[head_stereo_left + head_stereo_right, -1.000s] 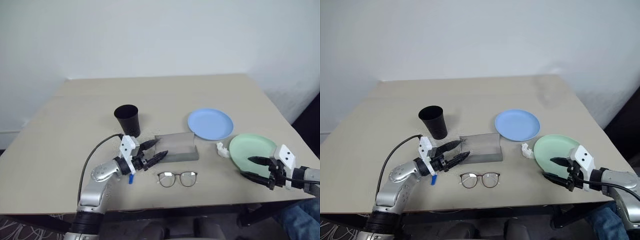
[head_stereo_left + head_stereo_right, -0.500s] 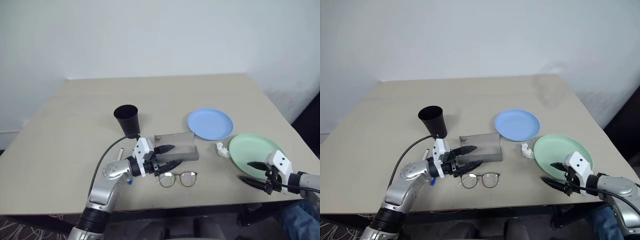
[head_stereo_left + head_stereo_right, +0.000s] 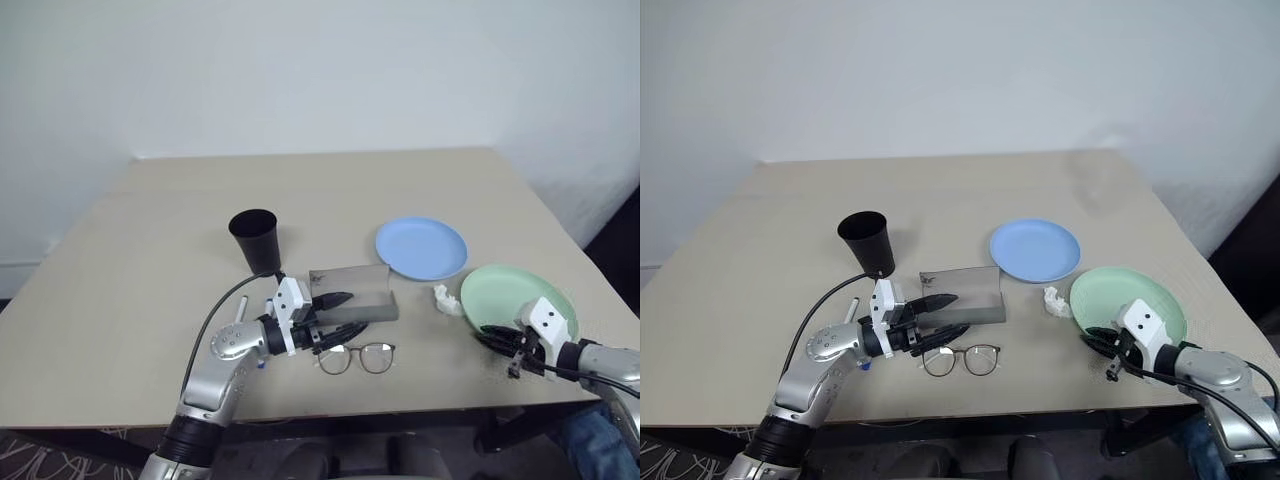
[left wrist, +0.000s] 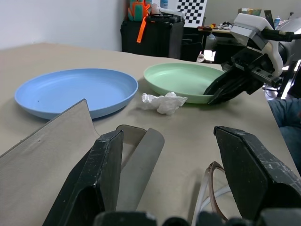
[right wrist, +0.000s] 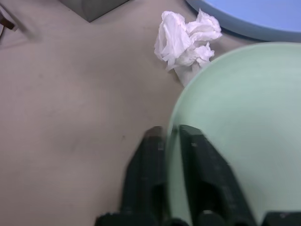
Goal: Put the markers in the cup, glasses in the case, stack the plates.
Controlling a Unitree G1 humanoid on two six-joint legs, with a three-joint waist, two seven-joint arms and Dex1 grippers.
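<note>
My right gripper will release the mint green plate on the middle of the light blue plate [image 3: 419, 247].
My right gripper [image 5: 170, 136] is shut on the near left rim of the mint green plate [image 3: 525, 295], one finger above the rim and one below. The light blue plate [image 3: 421, 247] lies behind it. My left gripper [image 3: 345, 312] stands open and level, between the grey case [image 3: 352, 293] and the glasses [image 3: 357, 357], holding nothing. The glasses lie in front of the case near the table's front edge. The black cup [image 3: 254, 240] stands upright behind my left hand. A white marker [image 3: 240, 309] lies beside my left forearm, and another marker's blue cap [image 3: 261, 362] peeks out under it.
A crumpled white paper wad [image 3: 443, 299] lies between the case and the green plate, touching that plate's left rim. The table's front edge [image 3: 400, 403] runs just in front of the glasses and my right hand. The green plate sits near the table's right edge.
My right gripper has slid onto the green plate's rim and shut on it. My left gripper moved right, from near the cup to between case and glasses, then held still, open.
</note>
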